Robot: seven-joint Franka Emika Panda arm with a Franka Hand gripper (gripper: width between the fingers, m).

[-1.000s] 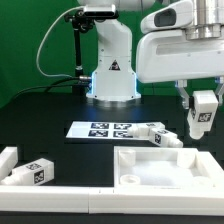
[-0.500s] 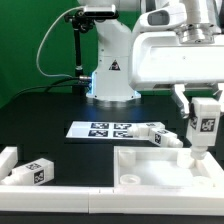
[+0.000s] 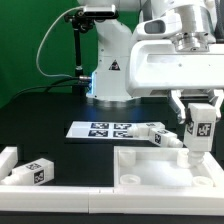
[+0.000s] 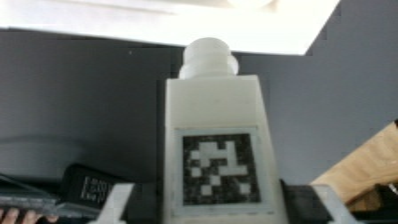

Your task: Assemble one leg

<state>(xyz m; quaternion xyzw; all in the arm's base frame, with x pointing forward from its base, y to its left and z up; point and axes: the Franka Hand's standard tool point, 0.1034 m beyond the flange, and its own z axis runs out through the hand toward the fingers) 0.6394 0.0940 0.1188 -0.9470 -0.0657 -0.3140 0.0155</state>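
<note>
Next, I release the upright white leg in the white panel's near corner socket (image 3: 204,182), just below it.
My gripper (image 3: 203,118) is shut on a white leg (image 3: 202,130) with a black-and-white tag, held upright over the near right corner of the white panel (image 3: 165,172). The leg's lower end is still above the panel, not touching it. In the wrist view the leg (image 4: 217,120) fills the middle, its round peg pointing away toward the panel (image 4: 214,22), with my gripper (image 4: 210,205) closed on its sides. Another leg (image 3: 160,133) lies by the marker board (image 3: 105,130). A third leg (image 3: 35,170) lies at the exterior view's left.
The robot base (image 3: 110,75) stands at the back behind the marker board. A white rimmed part (image 3: 8,160) sits at the exterior view's left edge next to the third leg. The table top is black.
The gripper with the leg has moved to the front, bringing the leg's lower end closer to the panel's near right corner.
</note>
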